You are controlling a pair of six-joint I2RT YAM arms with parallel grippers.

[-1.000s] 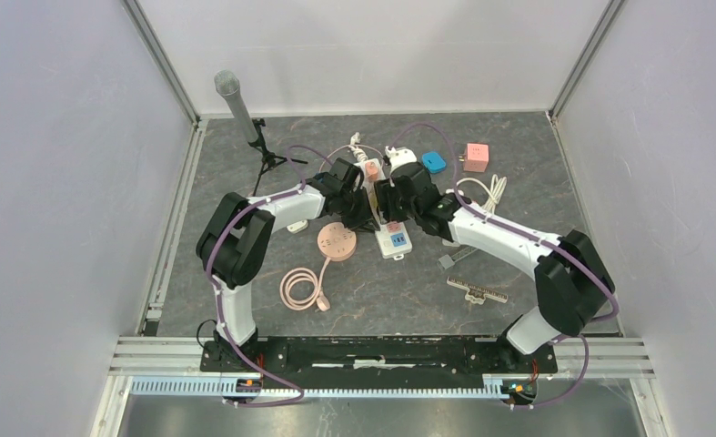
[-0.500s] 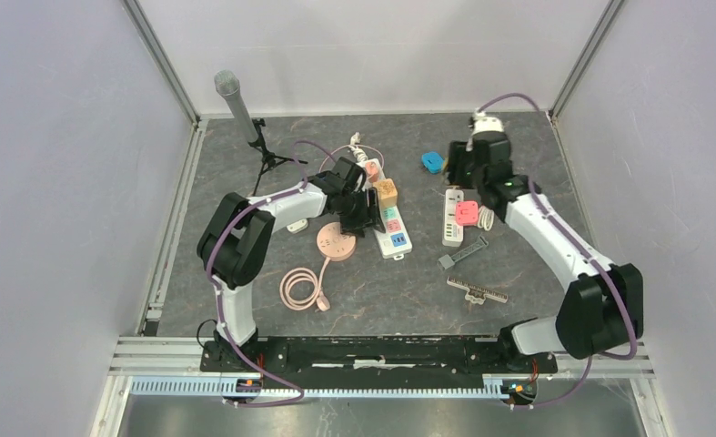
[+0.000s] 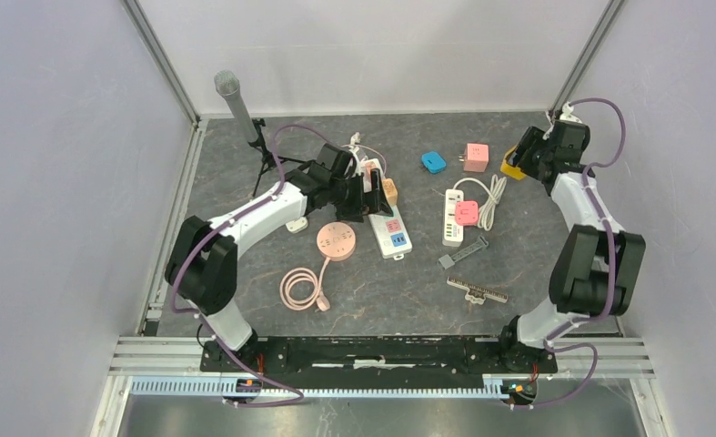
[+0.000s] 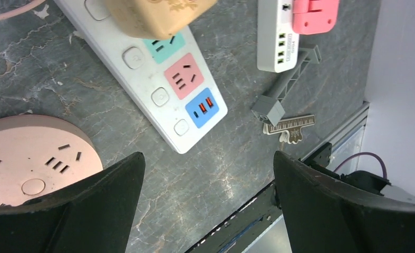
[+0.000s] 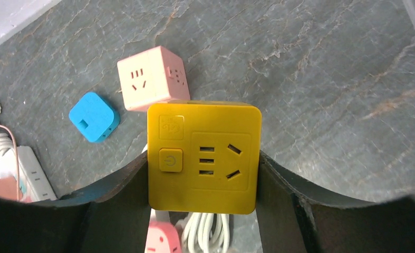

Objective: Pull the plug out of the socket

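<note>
The robot's right gripper should release the yellow cube plug on the mat (image 3: 508,162) (image 5: 210,73) next to the pink cube.
My right gripper (image 3: 520,160) is at the back right corner, shut on a yellow cube plug (image 3: 512,168). In the right wrist view the yellow cube (image 5: 204,155) sits squarely between the two fingers, held above the mat. The white socket strip (image 3: 391,229) with coloured outlets lies mid-table, and a tan cube plug (image 3: 388,191) stands on its far end. My left gripper (image 3: 368,189) hovers beside that end. In the left wrist view the left gripper (image 4: 208,174) is open and empty above the strip (image 4: 157,79) and the tan cube (image 4: 157,16).
A microphone on a stand (image 3: 240,105) is at the back left. A pink round extension (image 3: 336,239), a white strip with a pink plug (image 3: 454,217), a blue adapter (image 3: 433,162), a pink cube (image 3: 476,157), a grey bracket and a metal clip (image 3: 478,291) lie around. The right wall is close to my right gripper.
My right arm swung from the socket strip to the back right corner, carrying the yellow cube. My left gripper opened and let go at the strip's far end.
</note>
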